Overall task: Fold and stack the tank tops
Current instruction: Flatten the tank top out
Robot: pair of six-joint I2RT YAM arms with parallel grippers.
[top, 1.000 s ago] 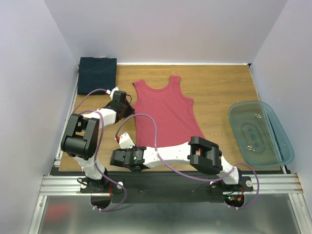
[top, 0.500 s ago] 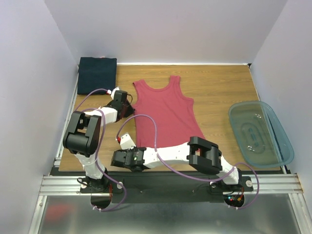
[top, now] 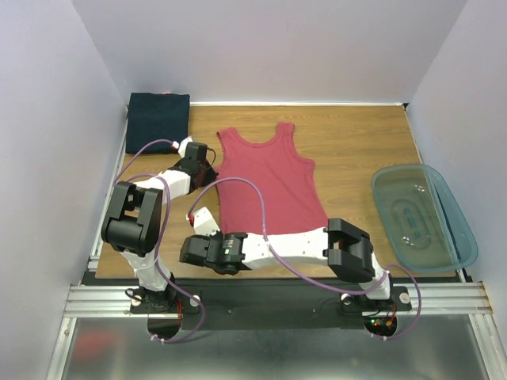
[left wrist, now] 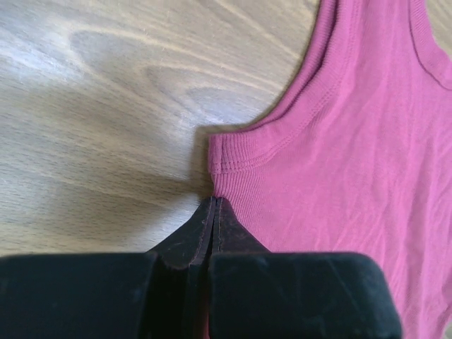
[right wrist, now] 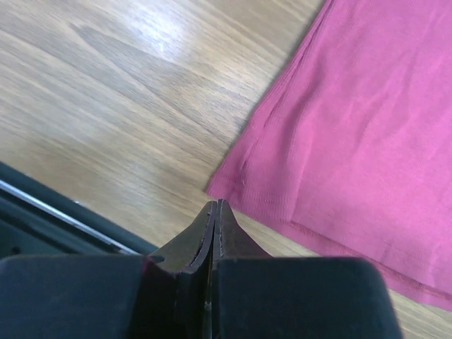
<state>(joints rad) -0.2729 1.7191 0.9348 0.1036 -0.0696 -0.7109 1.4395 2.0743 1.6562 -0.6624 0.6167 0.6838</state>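
The shut fingers of my right gripper are just short of the red tank top's bottom corner. Next, I open them and pinch its hem (right wrist: 244,199) before folding.
The rose-red tank top (top: 265,178) lies flat and spread out mid-table, straps toward the far side. The dark navy tank top (top: 157,121) sits folded as a rectangle at the far left corner. My left gripper (top: 208,168) is shut, and in the left wrist view its tips (left wrist: 213,200) touch the red top's (left wrist: 339,162) left side edge just below the armhole corner. My right gripper (top: 200,222) is shut, and in the right wrist view its tips (right wrist: 215,203) hover over the wood just short of the red top's (right wrist: 353,141) bottom-left hem corner.
A translucent blue-green plastic tub (top: 424,215) stands at the right side of the wooden table (top: 356,142). White walls close in the left, far and right sides. The black front rail (right wrist: 49,212) runs just in front of my right gripper.
My left gripper has stayed by the red top's left armhole. My right arm's elbow has swung right and its gripper has risen a little.
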